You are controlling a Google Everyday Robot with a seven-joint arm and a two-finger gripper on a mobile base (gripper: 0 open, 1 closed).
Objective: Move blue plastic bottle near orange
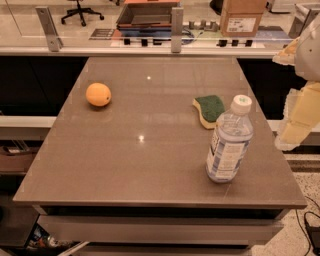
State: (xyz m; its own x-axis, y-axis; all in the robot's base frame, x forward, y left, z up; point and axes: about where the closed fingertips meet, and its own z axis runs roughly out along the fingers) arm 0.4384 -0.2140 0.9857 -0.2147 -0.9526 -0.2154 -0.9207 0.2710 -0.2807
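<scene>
The white-and-blue label [230, 152] of the blue plastic bottle, below its white cap, will be gripped by my gripper.
The blue plastic bottle [229, 140] stands upright on the front right part of the brown table [150, 150]; it has a white cap and a white-and-blue label. The orange [98, 94] lies on the table's left side, further back and far from the bottle. My gripper [296, 116], pale yellow and white, hangs at the right edge of the view, beyond the table's right edge. It is to the right of the bottle, apart from it, and holds nothing that I can see.
A green-and-yellow sponge [210, 110] lies just behind the bottle. A rail with metal posts [176, 30] runs behind the table, with a cardboard box [242, 17] and a tray [147, 15] beyond it. Dark gaps flank the table.
</scene>
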